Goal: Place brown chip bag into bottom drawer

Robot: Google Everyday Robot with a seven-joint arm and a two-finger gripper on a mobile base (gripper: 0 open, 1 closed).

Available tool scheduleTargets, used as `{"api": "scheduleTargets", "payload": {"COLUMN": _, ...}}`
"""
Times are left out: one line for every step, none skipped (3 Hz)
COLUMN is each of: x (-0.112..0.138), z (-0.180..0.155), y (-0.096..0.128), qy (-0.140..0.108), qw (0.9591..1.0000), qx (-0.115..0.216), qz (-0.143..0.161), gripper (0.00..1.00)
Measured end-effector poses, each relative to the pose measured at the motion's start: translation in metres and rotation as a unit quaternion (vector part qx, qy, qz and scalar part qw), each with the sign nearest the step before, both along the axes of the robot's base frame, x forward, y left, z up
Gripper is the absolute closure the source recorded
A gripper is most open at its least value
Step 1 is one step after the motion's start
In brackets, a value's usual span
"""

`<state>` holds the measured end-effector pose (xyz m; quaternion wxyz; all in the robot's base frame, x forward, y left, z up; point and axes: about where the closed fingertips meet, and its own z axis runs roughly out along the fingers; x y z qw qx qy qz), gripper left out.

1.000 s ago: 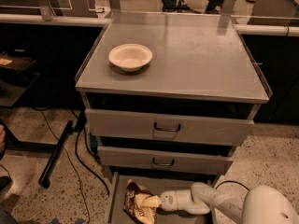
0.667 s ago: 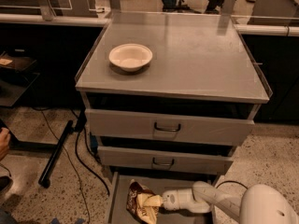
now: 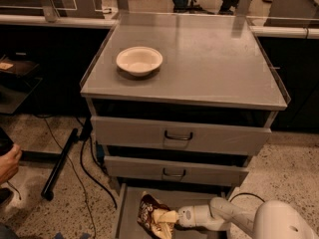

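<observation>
My gripper will release the brown chip bag midway (image 3: 167, 217) between the sides of the open bottom drawer.
The brown chip bag (image 3: 151, 216) lies crumpled inside the pulled-out bottom drawer (image 3: 125, 208), toward its left half, at the lower edge of the camera view. My gripper (image 3: 171, 218) reaches in from the right along the drawer floor and touches the bag's right end. The white arm (image 3: 234, 216) behind it runs off to the lower right. The drawer's front part is cut off by the frame's edge.
A round off-white bowl (image 3: 139, 60) sits on the grey cabinet top (image 3: 209, 59). Two upper drawers (image 3: 179, 136) with handles are slightly open. A black pole (image 3: 60, 163) and cables lie on the floor at left. A person's hand (image 3: 7, 163) shows at the left edge.
The bag and my gripper stay in nearly the same spot in the drawer. The person's hand at the left edge has come further into view.
</observation>
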<state>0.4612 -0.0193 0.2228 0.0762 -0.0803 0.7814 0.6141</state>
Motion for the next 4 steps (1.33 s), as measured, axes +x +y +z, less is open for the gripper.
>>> {"api": "scheduleTargets", "payload": {"x": -0.006, "z": -0.014, "y": -0.022, "qy": 0.019, "qw": 0.9993, "qx": -0.03, "qz": -0.014, "gripper": 1.0}}
{"api": "scheduleTargets", "payload": {"x": -0.009, "z": -0.022, "y": -0.04, "qy": 0.031, "qw": 0.9977, "qx": -0.054, "qz": -0.027, "gripper": 1.0}}
{"api": "scheduleTargets", "payload": {"x": -0.015, "z": -0.029, "y": -0.061, "qy": 0.041, "qw": 0.9953, "qx": -0.072, "qz": -0.05, "gripper": 1.0}}
{"api": "scheduleTargets", "payload": {"x": -0.018, "z": -0.036, "y": -0.077, "qy": 0.05, "qw": 0.9928, "qx": -0.087, "qz": -0.065, "gripper": 0.97}}
